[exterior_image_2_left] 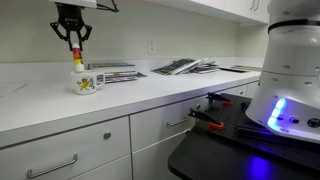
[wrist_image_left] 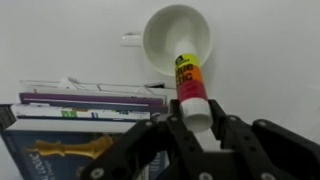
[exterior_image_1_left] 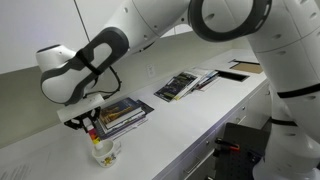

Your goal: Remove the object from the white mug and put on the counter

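The glue stick, now held upright above the white mug, will be let go by my gripper on the bare counter (exterior_image_1_left: 174, 130) between the book stack and the drawers.
The object is a slim red-orange glue stick with a yellow band and a white end (wrist_image_left: 188, 80). My gripper (wrist_image_left: 197, 125) is shut on its white end. In both exterior views the gripper (exterior_image_1_left: 88, 120) (exterior_image_2_left: 73, 40) hangs straight above the white mug (exterior_image_1_left: 105, 152) (exterior_image_2_left: 88, 84) and holds the stick (exterior_image_1_left: 94, 133) (exterior_image_2_left: 76, 59) upright, its lower end at about the mug's rim. In the wrist view the stick's far end lies over the open mug (wrist_image_left: 160, 32). The mug stands on the white-grey counter (exterior_image_1_left: 205, 110) (exterior_image_2_left: 150, 92).
A stack of books (exterior_image_1_left: 125, 113) (exterior_image_2_left: 110, 72) (wrist_image_left: 80, 105) lies just beside the mug. More magazines (exterior_image_1_left: 185, 84) (exterior_image_2_left: 185, 67) lie spread further along the counter. White cabinets hang above, and drawers (exterior_image_2_left: 60, 160) sit below the counter.
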Available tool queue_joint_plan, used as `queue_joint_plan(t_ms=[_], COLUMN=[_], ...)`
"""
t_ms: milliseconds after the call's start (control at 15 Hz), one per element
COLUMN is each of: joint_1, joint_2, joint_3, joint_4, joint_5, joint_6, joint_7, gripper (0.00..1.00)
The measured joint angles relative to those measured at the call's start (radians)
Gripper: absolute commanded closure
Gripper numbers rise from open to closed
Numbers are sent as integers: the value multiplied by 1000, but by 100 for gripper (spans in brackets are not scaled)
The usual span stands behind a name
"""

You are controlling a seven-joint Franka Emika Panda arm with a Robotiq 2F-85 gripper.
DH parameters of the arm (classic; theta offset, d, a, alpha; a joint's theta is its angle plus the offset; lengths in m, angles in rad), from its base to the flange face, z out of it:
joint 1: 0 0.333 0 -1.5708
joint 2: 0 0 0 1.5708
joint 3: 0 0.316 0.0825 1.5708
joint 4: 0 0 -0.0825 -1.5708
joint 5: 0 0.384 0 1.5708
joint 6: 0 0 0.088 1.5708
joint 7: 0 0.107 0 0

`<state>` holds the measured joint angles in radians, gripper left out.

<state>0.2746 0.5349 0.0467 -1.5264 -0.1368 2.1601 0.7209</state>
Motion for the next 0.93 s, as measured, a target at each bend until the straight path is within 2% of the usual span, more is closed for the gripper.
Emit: queue_joint_plan(t_ms=[267,400,733,933], joint_1=[7,-1,-62,-89], joint_2=[-129,-179,-198,-191], joint_3=[-23,-35,-43,-43], joint_4=[-103,-170,-362,-480], joint_5=[-87,-139,-265,-356], joint_6=[-156,-227,-238,-188], joint_7=[-24,-88,-295,-390], gripper=[92,92,92,92])
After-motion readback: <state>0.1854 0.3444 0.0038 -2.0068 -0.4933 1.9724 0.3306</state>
